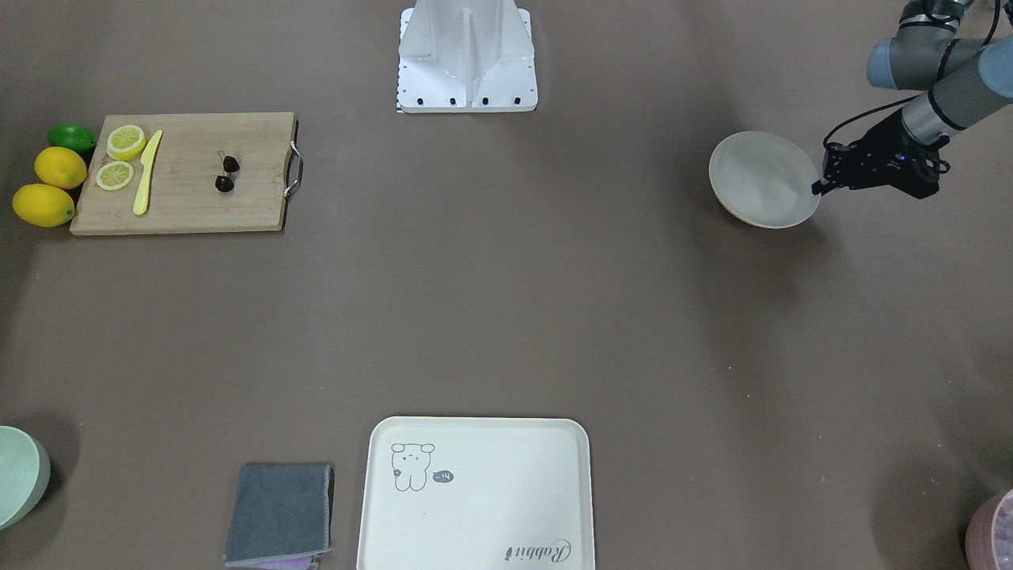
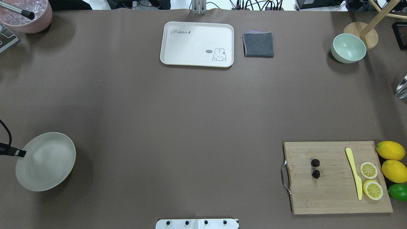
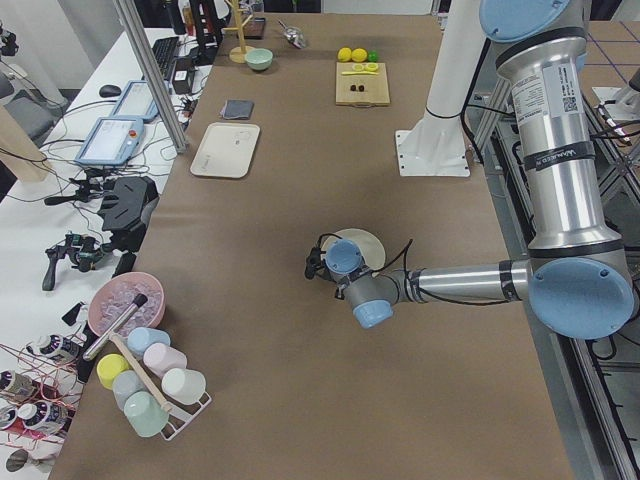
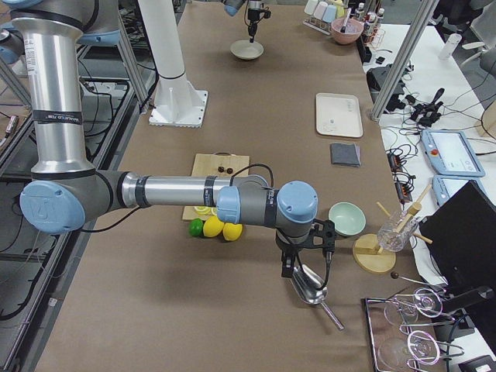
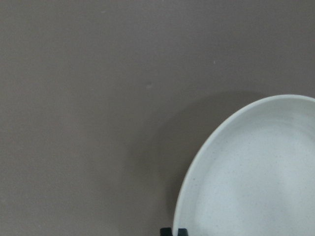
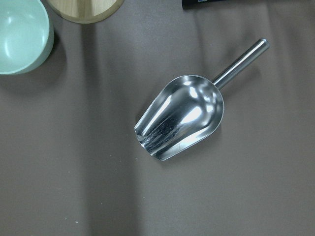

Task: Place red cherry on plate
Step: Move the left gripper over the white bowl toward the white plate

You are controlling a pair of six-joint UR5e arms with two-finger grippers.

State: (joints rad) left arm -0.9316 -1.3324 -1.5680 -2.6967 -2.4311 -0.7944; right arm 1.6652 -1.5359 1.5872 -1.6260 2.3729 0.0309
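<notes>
Next, I let go of the cream plate with my left gripper on the bare table [image 1: 474, 245] between the white stand and the rabbit tray.
The red cherry [image 1: 227, 174], a pair of tiny dark fruits, lies on the wooden cutting board [image 1: 190, 206], also seen from overhead as the red cherry [image 2: 315, 168]. Far across the table, the cream plate [image 1: 764, 180] sits tilted with a shadow under it. My left gripper [image 1: 818, 189] is shut on the plate's rim [image 2: 22, 156]; in the left wrist view its dark fingertips [image 5: 167, 230] meet the plate [image 5: 256, 172] at its edge. My right gripper [image 4: 304, 267] hangs open over a metal scoop [image 6: 182, 115].
Whole lemons [image 2: 390, 150], a lime [image 2: 398, 191], lemon slices [image 2: 369, 170] and a yellow knife [image 2: 354, 171] lie at the board. A rabbit tray [image 2: 197, 31], grey cloth [image 2: 258, 44], green bowl [image 2: 348, 48] and pink bowl [image 2: 27, 16] line the far edge.
</notes>
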